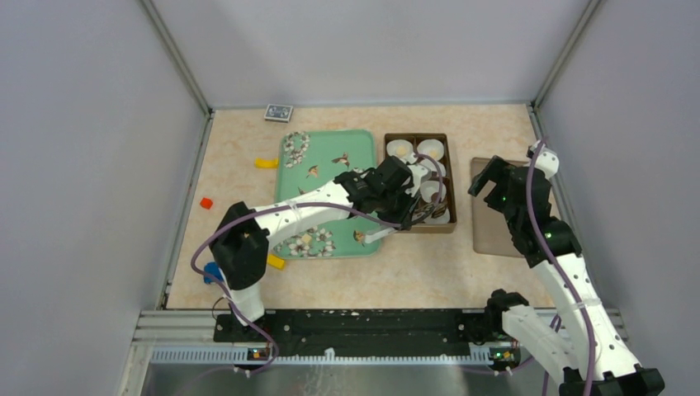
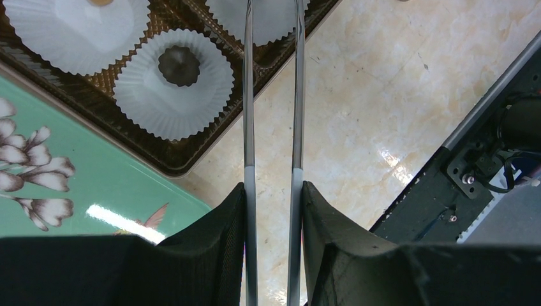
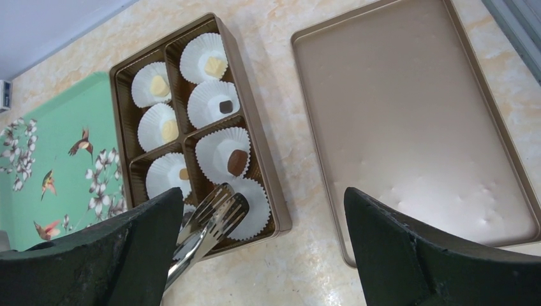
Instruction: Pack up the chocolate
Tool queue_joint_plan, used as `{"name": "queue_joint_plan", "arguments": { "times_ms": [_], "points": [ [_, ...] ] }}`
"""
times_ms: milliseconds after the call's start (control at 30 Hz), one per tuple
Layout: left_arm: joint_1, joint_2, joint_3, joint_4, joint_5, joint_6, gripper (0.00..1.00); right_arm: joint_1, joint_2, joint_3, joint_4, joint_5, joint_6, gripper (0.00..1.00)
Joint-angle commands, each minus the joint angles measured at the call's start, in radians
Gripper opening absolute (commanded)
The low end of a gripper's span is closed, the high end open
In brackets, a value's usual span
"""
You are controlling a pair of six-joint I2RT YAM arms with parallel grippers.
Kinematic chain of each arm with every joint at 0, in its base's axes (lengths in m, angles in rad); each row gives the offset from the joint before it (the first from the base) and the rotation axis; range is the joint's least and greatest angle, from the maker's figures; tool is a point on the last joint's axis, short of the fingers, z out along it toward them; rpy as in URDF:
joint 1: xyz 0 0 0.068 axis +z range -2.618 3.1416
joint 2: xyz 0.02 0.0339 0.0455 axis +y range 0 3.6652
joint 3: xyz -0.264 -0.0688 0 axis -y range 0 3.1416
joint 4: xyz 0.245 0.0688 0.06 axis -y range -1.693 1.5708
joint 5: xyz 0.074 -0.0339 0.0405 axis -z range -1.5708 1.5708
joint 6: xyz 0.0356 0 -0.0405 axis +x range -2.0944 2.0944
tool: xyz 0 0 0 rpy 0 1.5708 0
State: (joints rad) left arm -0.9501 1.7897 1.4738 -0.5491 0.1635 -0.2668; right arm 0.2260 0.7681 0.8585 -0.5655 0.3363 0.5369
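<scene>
My left gripper should set the metal tongs down on the bare table (image 1: 237, 162) between the red block and the far yellow block.
A brown box (image 3: 263, 167) with white paper cups holds the chocolate: cream pieces (image 3: 159, 85) at its far end, a dark square (image 3: 226, 106), a brown one (image 3: 237, 162) and a tan one (image 3: 184, 173). My left gripper (image 1: 388, 186) is shut on metal tongs (image 2: 271, 95). The tong tips (image 3: 223, 209) hang over the box's near end by an empty cup (image 3: 255, 204), with nothing visible between them. In the left wrist view a dark round chocolate (image 2: 179, 65) sits in a cup left of the tongs. My right gripper (image 1: 499, 181) is open and empty above the gold lid (image 3: 408, 115).
A green tray (image 1: 330, 144) with flower and bird print lies left of the box. Yellow blocks (image 1: 265, 162) (image 1: 276, 261), a red block (image 1: 206, 202) and a blue thing (image 1: 213, 272) lie at the left. A small card (image 1: 279, 112) sits by the back wall.
</scene>
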Motion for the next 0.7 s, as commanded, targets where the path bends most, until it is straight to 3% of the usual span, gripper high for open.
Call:
{"name": "queue_joint_plan", "arguments": {
  "times_ms": [0, 667],
  "points": [
    [-0.007, 0.006, 0.047, 0.04, -0.005, 0.01, 0.33, -0.002, -0.004, 0.001, 0.036, 0.004, -0.012, 0.94],
    [-0.014, 0.001, 0.059, 0.029, -0.02, 0.016, 0.45, -0.002, 0.002, -0.003, 0.034, -0.004, -0.011, 0.95]
  ]
}}
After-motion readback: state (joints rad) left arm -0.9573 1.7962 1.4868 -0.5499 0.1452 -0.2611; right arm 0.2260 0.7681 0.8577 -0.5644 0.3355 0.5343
